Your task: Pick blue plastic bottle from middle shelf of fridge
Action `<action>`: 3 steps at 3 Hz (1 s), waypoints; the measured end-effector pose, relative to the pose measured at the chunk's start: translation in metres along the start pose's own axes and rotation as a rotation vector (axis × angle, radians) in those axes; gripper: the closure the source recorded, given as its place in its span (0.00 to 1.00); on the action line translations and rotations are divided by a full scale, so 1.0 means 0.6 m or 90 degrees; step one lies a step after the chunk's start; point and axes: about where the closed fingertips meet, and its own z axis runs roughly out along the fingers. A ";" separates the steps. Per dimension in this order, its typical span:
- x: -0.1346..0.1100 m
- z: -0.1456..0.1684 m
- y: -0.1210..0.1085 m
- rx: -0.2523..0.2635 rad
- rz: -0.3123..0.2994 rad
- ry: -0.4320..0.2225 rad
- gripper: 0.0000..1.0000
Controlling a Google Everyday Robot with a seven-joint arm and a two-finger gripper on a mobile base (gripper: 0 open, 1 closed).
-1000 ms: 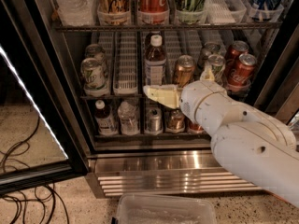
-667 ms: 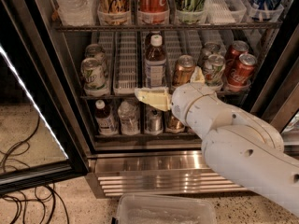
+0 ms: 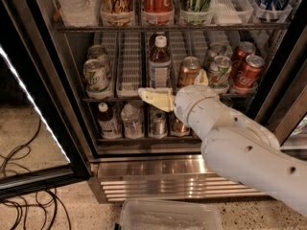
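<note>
Next, I will grip the plastic bottle's pale label (image 3: 159, 75), below its dark neck.
The clear plastic bottle (image 3: 159, 63), with dark drink, a white cap and a pale label, stands upright in the centre of the middle shelf (image 3: 125, 75) of the fridge (image 3: 158, 176). My gripper (image 3: 171, 84) is at the shelf's front edge, just below and right of the bottle. It is open. One cream finger (image 3: 154, 98) points left across the bottle's base. The other finger (image 3: 201, 76) shows beside a gold can (image 3: 188, 71). The gripper holds nothing.
Green cans (image 3: 96, 74) stand at the shelf's left, and a green can (image 3: 219, 71) and red cans (image 3: 248, 70) at its right. Small bottles (image 3: 108, 121) and cans fill the lower rack. The glass door (image 3: 33, 109) is open at left. Cables (image 3: 24, 195) and a clear bin (image 3: 168, 217) lie on the floor.
My arm has moved slightly left, keeping the lower finger in front of the bottle's base.
</note>
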 end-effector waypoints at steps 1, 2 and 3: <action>0.017 0.067 0.016 0.022 0.013 -0.028 0.00; 0.033 0.140 0.031 0.061 0.026 -0.046 0.00; 0.045 0.193 0.022 0.099 0.027 -0.060 0.13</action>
